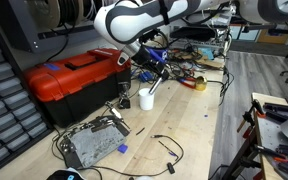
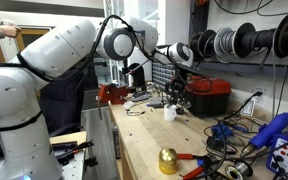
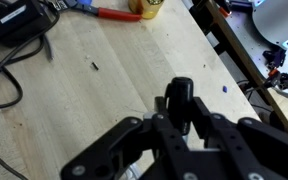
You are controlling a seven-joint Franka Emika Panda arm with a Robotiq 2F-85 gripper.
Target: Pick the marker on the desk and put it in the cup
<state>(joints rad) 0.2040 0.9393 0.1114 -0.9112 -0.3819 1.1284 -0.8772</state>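
Next, my gripper lets go of the dark marker inside the white cup [image 1: 147, 96] next to the red toolbox. The marker will lean on the cup's rim.
My gripper [image 1: 154, 74] hangs just above the white cup [image 1: 146, 98] on the light wooden desk [image 1: 189, 125]. It is shut on the marker [image 1: 156, 85], which slants down toward the cup's mouth. In the other exterior view the gripper [image 2: 177, 90] is right over the cup [image 2: 170, 113]. In the wrist view the dark marker [image 3: 179, 98] stands clamped between my black fingers [image 3: 180, 118], with bare desk planks [image 3: 94, 70] behind it. The cup is hidden in the wrist view.
A red toolbox [image 1: 72, 80] stands next to the cup. A metal board [image 1: 92, 146] and black cables [image 1: 166, 146] lie toward the near end. A gold bell [image 2: 168, 160] and red-handled pliers [image 3: 114, 13] are on the desk.
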